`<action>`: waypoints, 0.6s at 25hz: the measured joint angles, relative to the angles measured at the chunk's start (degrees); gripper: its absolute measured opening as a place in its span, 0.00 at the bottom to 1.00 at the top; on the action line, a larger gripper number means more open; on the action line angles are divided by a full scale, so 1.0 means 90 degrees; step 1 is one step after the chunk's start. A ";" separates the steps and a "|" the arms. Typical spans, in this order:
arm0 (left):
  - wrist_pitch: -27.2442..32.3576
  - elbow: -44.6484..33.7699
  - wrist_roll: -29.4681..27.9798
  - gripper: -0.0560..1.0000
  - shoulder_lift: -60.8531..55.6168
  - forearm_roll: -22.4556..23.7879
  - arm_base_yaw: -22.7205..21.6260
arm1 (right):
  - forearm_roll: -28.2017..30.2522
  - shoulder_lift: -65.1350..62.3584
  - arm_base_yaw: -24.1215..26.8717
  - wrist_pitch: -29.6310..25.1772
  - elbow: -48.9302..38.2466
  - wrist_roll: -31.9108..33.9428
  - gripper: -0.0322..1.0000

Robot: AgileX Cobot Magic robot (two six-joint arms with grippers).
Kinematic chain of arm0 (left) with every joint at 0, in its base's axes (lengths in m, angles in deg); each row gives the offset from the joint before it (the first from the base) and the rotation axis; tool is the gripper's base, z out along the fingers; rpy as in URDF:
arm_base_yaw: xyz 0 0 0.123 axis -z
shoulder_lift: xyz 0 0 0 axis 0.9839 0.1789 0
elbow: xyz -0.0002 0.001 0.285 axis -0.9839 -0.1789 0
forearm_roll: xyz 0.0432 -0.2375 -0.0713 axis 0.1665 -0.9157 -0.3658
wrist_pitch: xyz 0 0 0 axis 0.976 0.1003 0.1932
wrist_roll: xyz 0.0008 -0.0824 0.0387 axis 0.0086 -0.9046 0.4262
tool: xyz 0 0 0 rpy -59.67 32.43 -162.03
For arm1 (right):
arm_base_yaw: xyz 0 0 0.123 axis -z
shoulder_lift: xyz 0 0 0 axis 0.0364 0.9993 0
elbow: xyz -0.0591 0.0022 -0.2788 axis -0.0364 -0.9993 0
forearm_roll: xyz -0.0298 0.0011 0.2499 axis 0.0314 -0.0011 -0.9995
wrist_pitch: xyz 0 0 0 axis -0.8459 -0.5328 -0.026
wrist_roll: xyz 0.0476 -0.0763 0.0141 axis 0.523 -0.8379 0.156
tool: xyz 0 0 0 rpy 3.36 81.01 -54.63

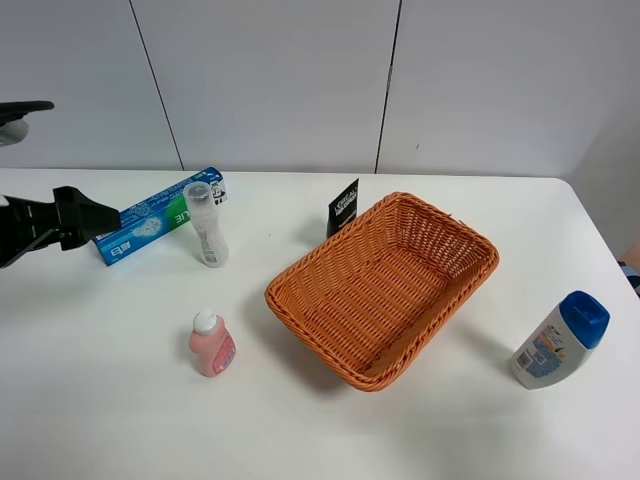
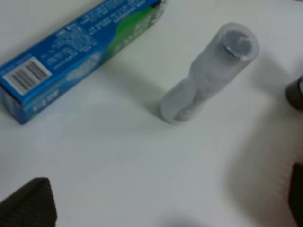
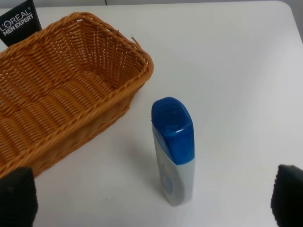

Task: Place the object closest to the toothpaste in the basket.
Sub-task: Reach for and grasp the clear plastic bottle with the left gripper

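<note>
The clear bottle's middle (image 1: 206,222) (image 2: 196,83), beside the blue toothpaste box, is the next place my left gripper should go to and close on.
The blue toothpaste box (image 1: 160,215) lies at the back left of the table; it also shows in the left wrist view (image 2: 71,59). A clear plastic tube bottle (image 1: 206,224) stands right beside it, upright (image 2: 208,71). My left gripper (image 1: 98,218) is open and empty, just left of the toothpaste box; its fingertips (image 2: 29,205) frame the clear bottle in the left wrist view. The orange wicker basket (image 1: 452,238) sits mid-table, empty. My right gripper (image 3: 154,210) is open and empty, in front of the blue-capped white bottle (image 3: 173,146); it is outside the exterior high view.
A small pink bottle (image 1: 212,345) stands in front of the clear bottle. A black L'Oreal tube (image 1: 343,207) stands behind the basket's left corner. The blue-capped white bottle (image 1: 560,340) stands at the front right, near the table's right edge.
</note>
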 joint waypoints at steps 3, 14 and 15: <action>-0.0150 -0.0117 0.0690 0.99 0.0398 -0.0650 0.0000 | 0.0000 0.0000 -0.0005 0.0000 0.0000 0.0000 0.99; -0.0261 -0.0123 0.1673 0.99 0.2000 -0.1682 0.0000 | 0.0000 0.0000 -0.0005 0.0000 0.0000 0.0000 0.99; -0.0289 -0.0123 0.1677 0.99 0.2125 -0.1710 0.0000 | 0.0000 0.0000 -0.0005 0.0000 0.0000 0.0000 0.99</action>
